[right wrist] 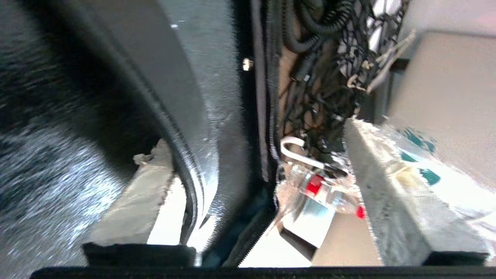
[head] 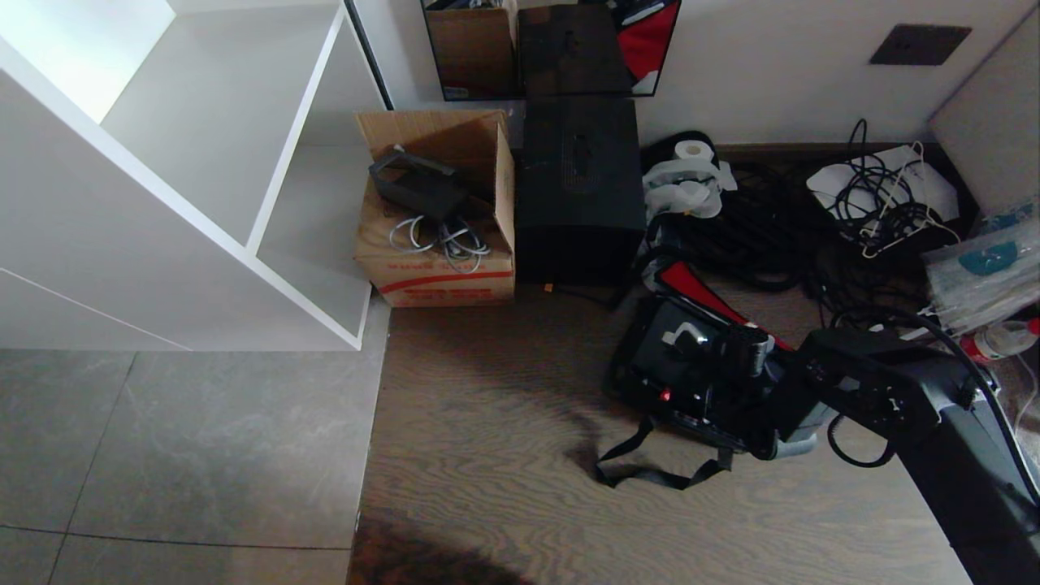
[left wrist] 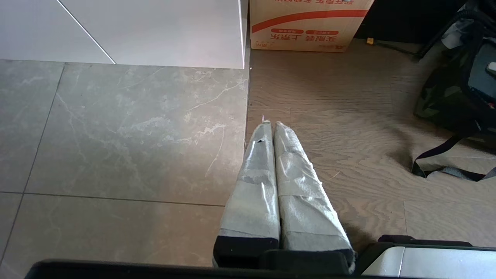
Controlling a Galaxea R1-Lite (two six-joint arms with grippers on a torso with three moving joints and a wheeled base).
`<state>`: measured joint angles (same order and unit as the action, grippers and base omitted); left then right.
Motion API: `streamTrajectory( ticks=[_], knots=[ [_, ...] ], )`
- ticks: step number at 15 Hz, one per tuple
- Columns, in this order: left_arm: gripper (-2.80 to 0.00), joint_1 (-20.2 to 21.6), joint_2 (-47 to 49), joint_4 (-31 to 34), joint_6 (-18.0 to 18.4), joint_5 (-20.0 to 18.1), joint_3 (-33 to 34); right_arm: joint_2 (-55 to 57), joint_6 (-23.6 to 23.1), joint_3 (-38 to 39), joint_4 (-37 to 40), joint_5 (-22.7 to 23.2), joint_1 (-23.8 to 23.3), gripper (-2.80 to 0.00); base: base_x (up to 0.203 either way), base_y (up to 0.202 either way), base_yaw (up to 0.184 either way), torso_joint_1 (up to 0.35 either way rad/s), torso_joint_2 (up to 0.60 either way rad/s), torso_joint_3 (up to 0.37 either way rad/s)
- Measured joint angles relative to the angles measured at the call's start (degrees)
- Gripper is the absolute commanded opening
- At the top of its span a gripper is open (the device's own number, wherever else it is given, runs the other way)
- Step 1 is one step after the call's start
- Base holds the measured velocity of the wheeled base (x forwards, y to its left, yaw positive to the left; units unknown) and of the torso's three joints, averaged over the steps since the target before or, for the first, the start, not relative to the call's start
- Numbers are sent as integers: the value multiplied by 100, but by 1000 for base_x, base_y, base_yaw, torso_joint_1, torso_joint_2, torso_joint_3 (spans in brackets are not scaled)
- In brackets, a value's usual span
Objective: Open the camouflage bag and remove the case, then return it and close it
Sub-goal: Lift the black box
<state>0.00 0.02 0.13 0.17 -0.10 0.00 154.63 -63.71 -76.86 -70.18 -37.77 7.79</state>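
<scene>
My right gripper's open fingers straddle both the case's handle and the bag's zippered rim. I will grip the case's handle alone [right wrist: 188, 148] before I lift the case out.
The camouflage bag [head: 630, 378] lies open on the wooden floor at the right, its lid with red lining [head: 691, 284] folded back. Inside it rests the black case [head: 662, 361], with its silver-ended handle [head: 686, 333] and small red latch [head: 665, 396] showing. My right gripper [head: 776, 398] reaches in from the right over the bag's near side. In the right wrist view the right gripper [right wrist: 252, 139] is open, its taped fingers wide apart with the bag's black zippered rim [right wrist: 259, 116] between them. My left gripper [left wrist: 271, 124] is shut and parked above the floor, left of the bag [left wrist: 445, 97].
The bag's black strap [head: 650, 471] trails over the floor in front. Behind stand a tall black box [head: 578, 187], a cardboard box [head: 439, 219] with cables, and a white shelf [head: 203, 179]. Tangled cables [head: 877, 203], a tissue roll [head: 691, 175] and a plastic bottle [head: 1003, 337] crowd the right.
</scene>
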Motion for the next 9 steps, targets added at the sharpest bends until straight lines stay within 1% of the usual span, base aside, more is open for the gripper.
streamTrajectory(
  ticks=[5,8,9],
  knots=[
    [-280,0,0,2,1,2,0,171,-31,-565,141,-336,-60,0,0,0,0,0,0,0],
    [-280,0,0,0,1,0,0,240,-31,-663,146,-602,-66,0,0,0,0,0,0,0],
    [-280,0,0,0,1,0,0,248,-32,-674,150,-603,-69,0,0,0,0,0,0,0]
  ],
)
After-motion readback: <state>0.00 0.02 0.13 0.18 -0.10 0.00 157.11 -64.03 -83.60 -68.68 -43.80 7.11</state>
